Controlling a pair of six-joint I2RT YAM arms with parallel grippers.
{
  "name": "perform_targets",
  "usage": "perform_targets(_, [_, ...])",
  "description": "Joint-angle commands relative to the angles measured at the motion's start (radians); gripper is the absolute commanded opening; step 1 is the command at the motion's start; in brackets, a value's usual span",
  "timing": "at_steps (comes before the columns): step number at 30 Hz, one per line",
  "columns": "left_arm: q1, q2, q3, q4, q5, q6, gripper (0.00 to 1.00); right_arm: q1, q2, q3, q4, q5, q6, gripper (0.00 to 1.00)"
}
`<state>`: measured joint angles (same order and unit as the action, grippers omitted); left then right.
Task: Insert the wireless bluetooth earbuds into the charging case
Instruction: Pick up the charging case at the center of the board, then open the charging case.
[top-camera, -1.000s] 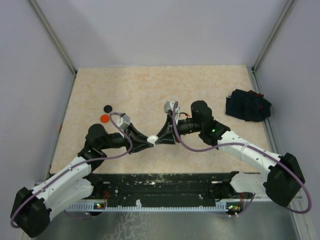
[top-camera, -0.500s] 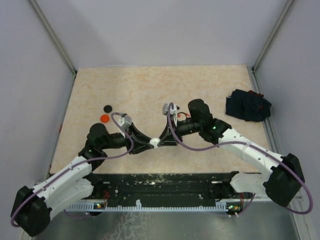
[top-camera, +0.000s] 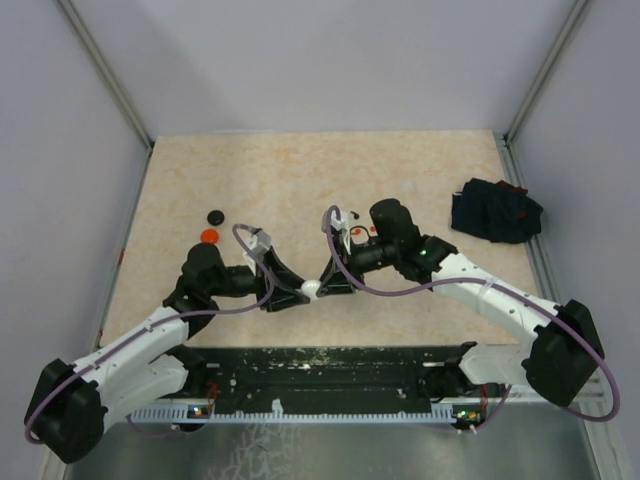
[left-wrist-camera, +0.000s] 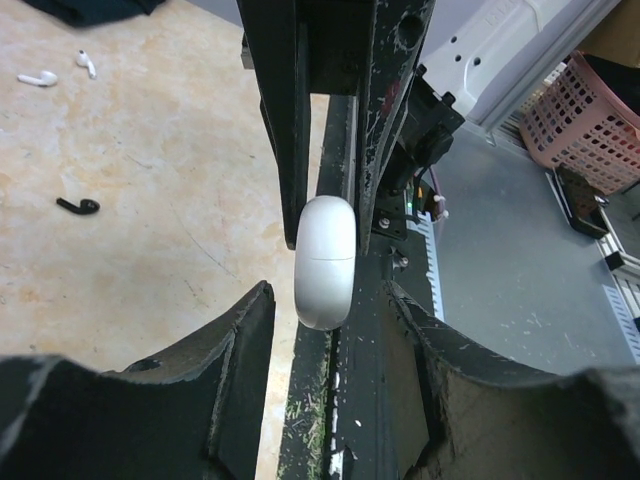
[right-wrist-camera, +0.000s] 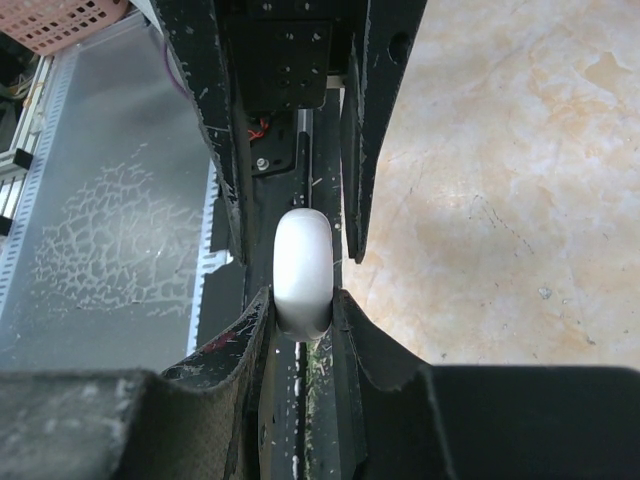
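Observation:
The white charging case is closed in my right gripper, so I should take the case's base (left-wrist-camera: 323, 296) with my left gripper before my right gripper opens the lid.
The white charging case (top-camera: 310, 289) hangs closed above the table's near edge, between the two grippers. My right gripper (right-wrist-camera: 302, 300) is shut on the case (right-wrist-camera: 302, 270), its fingers pressed on both sides. Facing it, my left gripper (left-wrist-camera: 330, 300) stands open, with a gap on each side of the case (left-wrist-camera: 325, 260), which sits just past its fingertips. Two white earbuds (left-wrist-camera: 38, 78) and a black earbud (left-wrist-camera: 77, 206) lie loose on the table in the left wrist view.
A dark navy cloth bundle (top-camera: 494, 210) lies at the right side of the table. A black disc (top-camera: 214, 215) and a red disc (top-camera: 208, 236) lie at the left. The black rail (top-camera: 330, 365) runs along the near edge under the grippers.
My left gripper's jaws have spread apart and let go of the case, which stays in the right gripper. Both wrists have shifted slightly.

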<state>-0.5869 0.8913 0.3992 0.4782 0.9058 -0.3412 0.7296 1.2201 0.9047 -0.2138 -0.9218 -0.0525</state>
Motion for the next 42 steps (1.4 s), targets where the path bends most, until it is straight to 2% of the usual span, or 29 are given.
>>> perform_targets(1, [0.004, 0.032, 0.029, 0.042, 0.063, -0.007, 0.52, 0.006, -0.006, 0.055, 0.027, -0.024, -0.015, 0.0])
perform_targets(22, [0.004, 0.046, 0.034, 0.075, 0.101, -0.021, 0.43, 0.033, 0.024, 0.074, 0.016, -0.032, -0.024, 0.0])
perform_targets(25, [0.004, 0.048, 0.032, 0.079, 0.099, -0.018, 0.37, 0.039, 0.029, 0.077, 0.01, -0.031, -0.028, 0.0])
perform_targets(31, [0.004, 0.039, 0.021, 0.078, 0.103, 0.01, 0.0, 0.042, 0.018, 0.077, 0.007, -0.011, -0.03, 0.0])
perform_targets(37, [0.004, 0.004, -0.053, 0.184, 0.099, 0.047, 0.0, 0.041, -0.028, 0.064, 0.034, 0.022, -0.008, 0.18])
perform_targets(42, [0.003, -0.019, -0.092, 0.244, 0.093, 0.073, 0.0, 0.043, -0.046, 0.065, 0.049, 0.089, 0.008, 0.23])
